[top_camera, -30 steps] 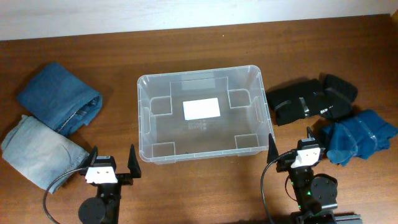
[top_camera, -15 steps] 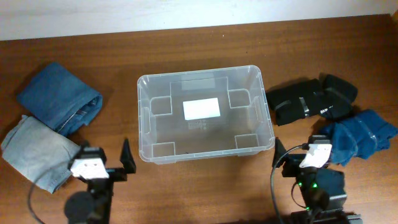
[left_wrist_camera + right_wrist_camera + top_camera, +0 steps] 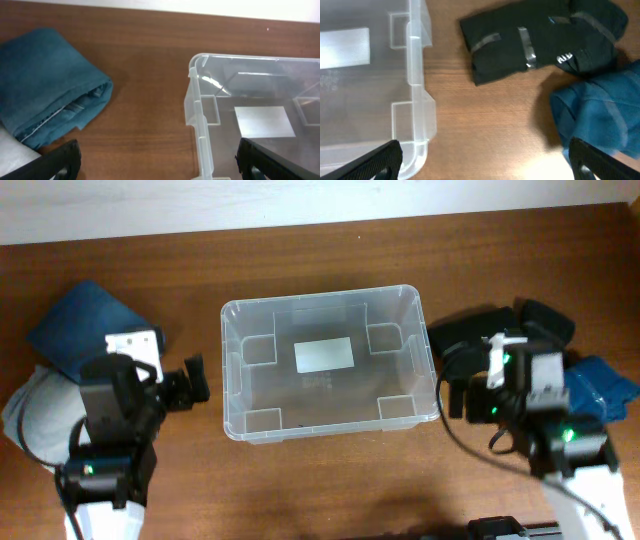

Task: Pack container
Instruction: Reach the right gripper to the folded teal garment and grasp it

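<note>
I will move my right gripper next to the blue garment beside the black garment and close it on the blue garment's middle [image 3: 586, 402] [image 3: 622, 119].
The clear plastic container [image 3: 229, 370] stands empty in the middle of the table, with a white label [image 3: 323, 355] on its base. My left gripper [image 3: 150, 372] is open and empty, raised above the table between the container's left wall [image 3: 197, 115] and the folded dark blue jeans [image 3: 45, 100]. My right gripper [image 3: 505, 382] is open and empty, raised above the bare wood between the container's right wall [image 3: 417, 80] and the folded black garment [image 3: 535, 40]. In both wrist views the fingertips stand wide apart at the bottom corners.
Dark blue jeans [image 3: 70, 320] and lighter jeans [image 3: 35, 415] lie at the left. The black garment [image 3: 480, 335] and a blue garment [image 3: 605, 385] lie at the right; the blue one also shows in the right wrist view [image 3: 600, 110]. A pale wall runs along the far edge.
Both arms have risen from the near edge and moved away from it, the left to beside the jeans, the right toward the black and blue garments. Nothing on the table has moved.
</note>
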Action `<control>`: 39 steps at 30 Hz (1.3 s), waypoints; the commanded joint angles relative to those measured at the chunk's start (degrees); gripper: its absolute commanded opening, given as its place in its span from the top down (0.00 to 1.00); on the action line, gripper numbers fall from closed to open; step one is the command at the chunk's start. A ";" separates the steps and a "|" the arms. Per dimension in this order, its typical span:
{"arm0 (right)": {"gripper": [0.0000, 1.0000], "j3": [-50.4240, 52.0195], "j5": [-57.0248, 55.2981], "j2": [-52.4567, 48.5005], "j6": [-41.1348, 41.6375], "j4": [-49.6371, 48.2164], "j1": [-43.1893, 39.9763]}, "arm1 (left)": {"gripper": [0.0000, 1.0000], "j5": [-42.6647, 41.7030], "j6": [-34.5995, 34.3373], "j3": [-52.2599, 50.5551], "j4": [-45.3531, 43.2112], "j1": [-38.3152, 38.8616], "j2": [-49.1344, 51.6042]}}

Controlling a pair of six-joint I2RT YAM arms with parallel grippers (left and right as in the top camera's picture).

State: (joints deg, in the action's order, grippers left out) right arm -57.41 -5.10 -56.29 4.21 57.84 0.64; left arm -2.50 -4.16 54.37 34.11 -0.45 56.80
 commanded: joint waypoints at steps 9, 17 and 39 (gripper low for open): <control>0.02 -8.04 21.77 -13.05 -3.08 3.74 -47.58 | 0.00 0.02 -0.52 4.09 0.87 -0.13 2.08; 0.01 -4.07 32.39 -28.20 -1.60 -3.10 -63.52 | 0.01 0.42 -0.52 4.09 -0.61 -0.13 2.08; 0.78 8.81 48.68 -42.25 0.35 -33.16 -60.72 | 0.01 0.37 -0.52 4.09 -0.85 -0.13 2.12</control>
State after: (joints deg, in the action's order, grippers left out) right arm -49.50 40.27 -98.85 4.82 24.16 -61.08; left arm -2.55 -4.16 57.23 33.50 -0.45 58.74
